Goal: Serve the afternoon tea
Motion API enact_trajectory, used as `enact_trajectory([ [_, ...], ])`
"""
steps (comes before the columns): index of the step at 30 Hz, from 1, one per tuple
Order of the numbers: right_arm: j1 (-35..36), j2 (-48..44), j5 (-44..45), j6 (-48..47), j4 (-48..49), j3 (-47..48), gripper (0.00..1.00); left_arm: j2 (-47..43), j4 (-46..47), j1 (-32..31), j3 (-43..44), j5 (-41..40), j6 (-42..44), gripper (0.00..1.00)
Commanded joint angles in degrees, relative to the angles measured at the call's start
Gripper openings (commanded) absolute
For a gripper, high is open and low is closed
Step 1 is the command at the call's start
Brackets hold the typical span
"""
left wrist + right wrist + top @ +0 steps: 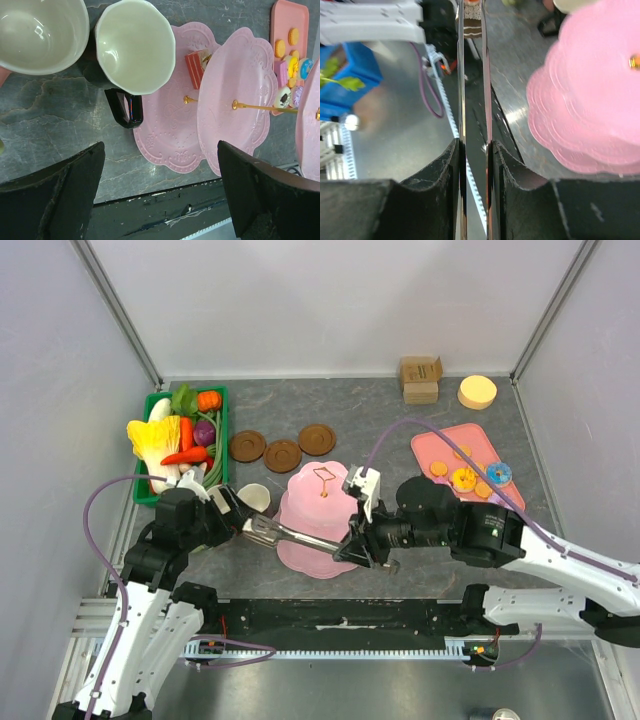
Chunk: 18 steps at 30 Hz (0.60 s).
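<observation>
I should use the tongs in my right gripper to put the brown cake bit down on the stand's lower level (pixel 293 545), toward the pale mug.
My right gripper (pixel 358 543) is shut on a pair of metal tongs (pixel 295 536) that reach left past the front of the pink tiered stand (pixel 320 502). In the right wrist view the tongs (pixel 474 100) run up from between my fingers (pixel 440 170) and pinch a small brown cake bit (pixel 472 26) at their tips. My left gripper (pixel 160 200) is open and empty, above the table's left part, beside the green basket, near a dark mug (pixel 134 47) and a pink mug (pixel 37 32). A red cake piece (pixel 194 67) lies on the stand's lower tier (pixel 165 125). A pale mug (pixel 253 498) shows beside the stand.
A pink tray (pixel 440 445) at the right holds orange biscuits (pixel 438 469) and a donut (pixel 499 474). Three brown saucers (pixel 283 454) lie behind the stand. A green basket (pixel 216 393) of toy vegetables is far left. A yellow disc (pixel 478 392) and cardboard boxes (pixel 420 378) stand at the back.
</observation>
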Motion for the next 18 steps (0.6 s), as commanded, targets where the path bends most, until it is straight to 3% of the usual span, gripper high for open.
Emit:
enact_trajectory([
  [1, 1.9, -4.4, 8.2, -0.2, -2.8, -6.9, 0.22, 0.5, 0.3, -0.1, 1.0, -1.1, 0.8, 0.99],
  [7, 5.2, -6.3, 11.4, 1.3, 0.8, -17.0, 0.23, 0.7, 0.3, -0.1, 0.8, -1.7, 0.3, 0.99],
  [18, 17.9, 1.8, 39.8, 2.7, 10.9, -20.6, 0.22, 1.2, 0.4, -0.1, 0.7, -1.8, 0.1, 0.99],
])
